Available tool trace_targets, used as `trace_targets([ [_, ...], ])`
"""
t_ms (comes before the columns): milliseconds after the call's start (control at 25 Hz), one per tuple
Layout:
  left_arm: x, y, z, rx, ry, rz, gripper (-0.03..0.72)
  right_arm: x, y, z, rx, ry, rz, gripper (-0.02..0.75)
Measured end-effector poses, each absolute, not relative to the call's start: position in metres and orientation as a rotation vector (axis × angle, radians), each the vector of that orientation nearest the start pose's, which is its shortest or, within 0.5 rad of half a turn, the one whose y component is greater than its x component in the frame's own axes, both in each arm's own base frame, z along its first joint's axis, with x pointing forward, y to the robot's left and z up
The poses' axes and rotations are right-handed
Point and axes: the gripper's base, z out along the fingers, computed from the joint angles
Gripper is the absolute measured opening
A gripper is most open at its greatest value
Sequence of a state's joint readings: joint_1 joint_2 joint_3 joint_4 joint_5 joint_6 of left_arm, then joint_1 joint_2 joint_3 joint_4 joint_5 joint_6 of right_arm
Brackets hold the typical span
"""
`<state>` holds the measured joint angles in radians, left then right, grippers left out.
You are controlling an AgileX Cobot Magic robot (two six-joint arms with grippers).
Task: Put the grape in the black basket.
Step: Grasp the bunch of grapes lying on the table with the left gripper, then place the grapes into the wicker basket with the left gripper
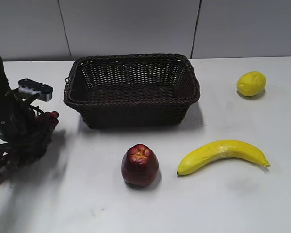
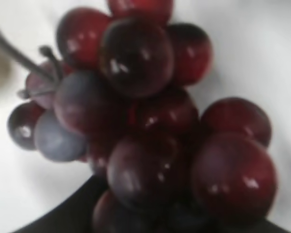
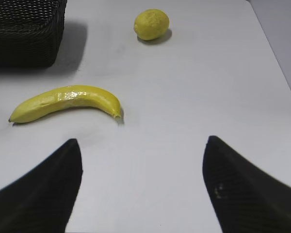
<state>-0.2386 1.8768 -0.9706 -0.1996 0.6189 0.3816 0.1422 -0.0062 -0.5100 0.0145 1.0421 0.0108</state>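
Next, I release the grape with my left gripper on the black basket's bottom, close behind its near rim (image 1: 123, 91).
The grape (image 1: 39, 127) is a dark red-purple bunch at the far left of the exterior view, left of the black basket (image 1: 131, 100). My left gripper (image 1: 20, 133) is right at the bunch, with its fingers mostly hidden behind it. In the left wrist view the grape (image 2: 140, 121) fills the frame, blurred and very close, with a thin stem at upper left and a dark finger edge at the bottom. The gripper looks shut on the bunch. My right gripper (image 3: 141, 162) is open and empty above bare table. The basket holds nothing, and its corner also shows in the right wrist view (image 3: 24, 34).
A dark red apple (image 1: 139, 165) stands in front of the basket. A banana (image 1: 223, 153) lies to its right, also seen in the right wrist view (image 3: 68, 103). A lemon (image 1: 251, 83) sits at the back right, also in the right wrist view (image 3: 151, 24).
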Motion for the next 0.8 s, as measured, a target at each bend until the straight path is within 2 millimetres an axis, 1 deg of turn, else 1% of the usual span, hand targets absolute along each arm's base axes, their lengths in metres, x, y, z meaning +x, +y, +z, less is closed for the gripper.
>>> trace_targets([
  [120,0.313,-0.088,0.130,0.706,2.945,-0.195,0.281,-0.006,0.000,0.282,-0.133,2.007,0.115,0.589],
  [200,0.315,-0.090,0.139,0.709,2.984,-0.218,0.281,-0.006,0.000,0.282,-0.133,2.007,0.115,0.589],
  [240,0.315,-0.090,0.146,0.719,3.005,-0.231,0.281,-0.006,0.000,0.282,-0.133,2.007,0.115,0.589],
  [320,0.318,-0.092,0.170,0.735,3.004,-0.252,0.279,-0.006,0.000,0.282,-0.133,2.007,0.115,0.589],
  [400,0.321,-0.094,0.201,0.752,2.975,-0.266,0.279,-0.006,0.000,0.282,-0.133,2.007,0.115,0.589],
  [520,0.330,-0.098,0.260,0.768,2.862,-0.274,0.279,-0.006,0.000,0.282,-0.133,2.007,0.115,0.589],
  [640,0.341,-0.103,0.326,0.751,2.682,-0.290,0.279,-0.006,0.000,0.282,-0.133,2.007,0.115,0.589],
  [760,0.348,-0.109,0.384,0.732,2.484,-0.304,0.279,-0.006,0.000,0.282,-0.133,2.007,0.115,0.589],
  [800,0.348,-0.112,0.398,0.735,2.435,-0.304,0.279,-0.006,0.000,0.282,-0.133,2.007,0.115,0.589],
])
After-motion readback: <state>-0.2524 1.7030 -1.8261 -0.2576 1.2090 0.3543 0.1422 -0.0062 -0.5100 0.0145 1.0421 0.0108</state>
